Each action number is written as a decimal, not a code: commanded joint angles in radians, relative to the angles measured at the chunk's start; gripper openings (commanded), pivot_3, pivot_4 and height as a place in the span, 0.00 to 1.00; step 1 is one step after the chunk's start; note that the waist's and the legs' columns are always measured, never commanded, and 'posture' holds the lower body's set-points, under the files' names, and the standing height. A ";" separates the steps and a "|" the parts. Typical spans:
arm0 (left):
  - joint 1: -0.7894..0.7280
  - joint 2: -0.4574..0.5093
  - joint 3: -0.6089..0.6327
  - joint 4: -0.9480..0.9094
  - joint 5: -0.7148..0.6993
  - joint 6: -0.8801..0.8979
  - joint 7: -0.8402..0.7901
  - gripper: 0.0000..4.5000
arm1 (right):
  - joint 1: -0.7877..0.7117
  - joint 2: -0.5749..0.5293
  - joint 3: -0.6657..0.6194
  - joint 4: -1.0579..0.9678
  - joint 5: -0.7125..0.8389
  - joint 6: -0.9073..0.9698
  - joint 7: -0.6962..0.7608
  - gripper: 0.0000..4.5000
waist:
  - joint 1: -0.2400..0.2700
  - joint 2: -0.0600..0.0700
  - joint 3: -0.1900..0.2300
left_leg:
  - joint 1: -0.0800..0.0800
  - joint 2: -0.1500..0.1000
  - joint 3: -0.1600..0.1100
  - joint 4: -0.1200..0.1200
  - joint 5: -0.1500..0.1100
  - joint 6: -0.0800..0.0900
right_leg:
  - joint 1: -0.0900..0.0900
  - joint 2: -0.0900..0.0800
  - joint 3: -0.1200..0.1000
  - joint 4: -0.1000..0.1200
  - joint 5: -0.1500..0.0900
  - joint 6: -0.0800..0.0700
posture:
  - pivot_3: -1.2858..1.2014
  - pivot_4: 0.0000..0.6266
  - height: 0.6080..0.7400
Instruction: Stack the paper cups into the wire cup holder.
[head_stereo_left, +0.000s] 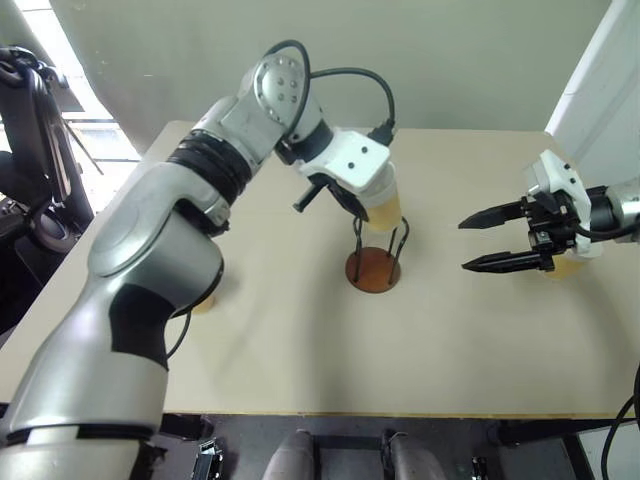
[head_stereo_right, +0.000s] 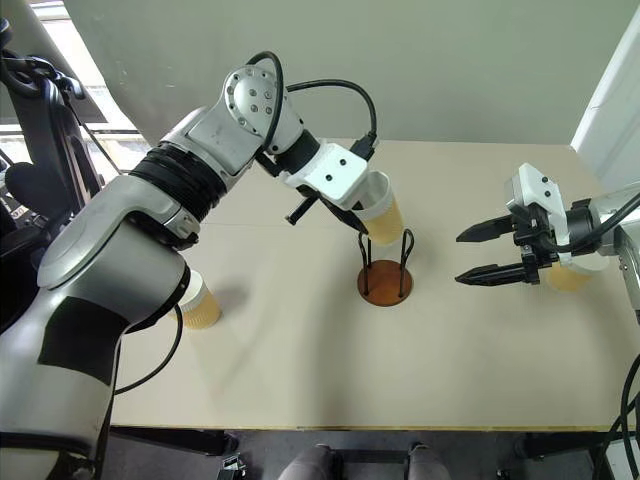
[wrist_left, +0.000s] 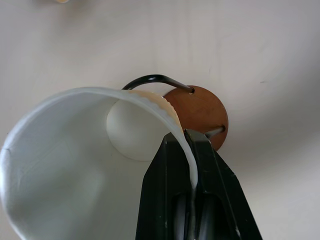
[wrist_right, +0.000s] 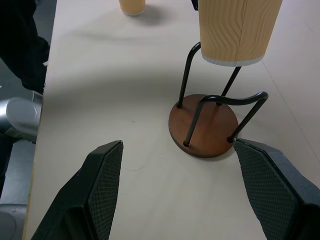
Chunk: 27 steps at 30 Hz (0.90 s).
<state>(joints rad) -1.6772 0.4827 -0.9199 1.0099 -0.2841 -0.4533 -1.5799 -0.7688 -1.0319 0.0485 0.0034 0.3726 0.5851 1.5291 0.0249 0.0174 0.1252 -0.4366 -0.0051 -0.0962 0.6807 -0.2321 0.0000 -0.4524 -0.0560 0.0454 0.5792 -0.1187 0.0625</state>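
Note:
I will next go back with my right gripper to the paper cup standing behind it and close on that cup's white rim (head_stereo_left: 594, 248).
The wire cup holder (head_stereo_right: 385, 282), a reddish-brown disc with two black wire loops, stands mid-table. My left gripper (head_stereo_right: 347, 212) is shut on the rim of a paper cup (head_stereo_right: 381, 216), pinching the white wall between its fingers (wrist_left: 172, 165). That cup hangs tilted just over the holder, its bottom (wrist_right: 231, 59) level with the loop tops. A second paper cup (head_stereo_right: 198, 303) stands on the table to the left, partly behind my left arm. A third paper cup (head_stereo_right: 570, 276) sits behind my right gripper (head_stereo_right: 470, 255), which hovers open to the right of the holder, facing it.
The tan table (head_stereo_left: 300, 350) ends in a front edge close below. Black equipment (head_stereo_left: 35, 150) stands off its left side, and a white panel (head_stereo_left: 600, 90) rises at the far right corner.

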 joint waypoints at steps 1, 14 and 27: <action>-0.011 -0.008 0.008 0.004 0.008 -0.028 -0.035 0.01 | -0.003 -0.016 -0.026 -0.027 0.021 0.000 -0.007 0.81 | 0.000 0.000 0.000 | 0.000 0.000 0.000 0.000 0.000 0.000 | 0.000 0.000 0.001 0.000 0.000 0.000 | 0.52 0.24 1.00; -0.007 -0.062 0.060 0.051 0.064 -0.081 -0.035 0.01 | 0.011 -0.018 -0.028 -0.069 0.038 0.023 -0.035 0.81 | 0.000 0.000 0.000 | 0.000 -0.002 0.002 0.000 -0.002 0.003 | 0.000 0.000 0.008 -0.001 -0.002 0.005 | 0.52 0.24 1.00; -0.011 -0.075 0.110 0.112 0.159 -0.129 -0.035 0.01 | 0.007 -0.014 -0.022 -0.046 0.032 0.007 -0.044 0.81 | 0.000 0.000 0.000 | 0.000 -0.002 0.002 0.000 -0.002 0.003 | 0.000 0.000 0.008 -0.001 -0.002 0.005 | 0.52 0.24 1.00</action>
<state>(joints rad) -1.6716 0.4109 -0.8406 1.1187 -0.1344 -0.5666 -1.5800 -0.7542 -1.0319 0.0485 -0.0340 0.3966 0.6027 1.4901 0.0253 0.0174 0.1252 -0.4366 -0.0072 -0.0939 0.6808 -0.2346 0.0030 -0.4523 -0.0559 0.0539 0.5782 -0.1208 0.0676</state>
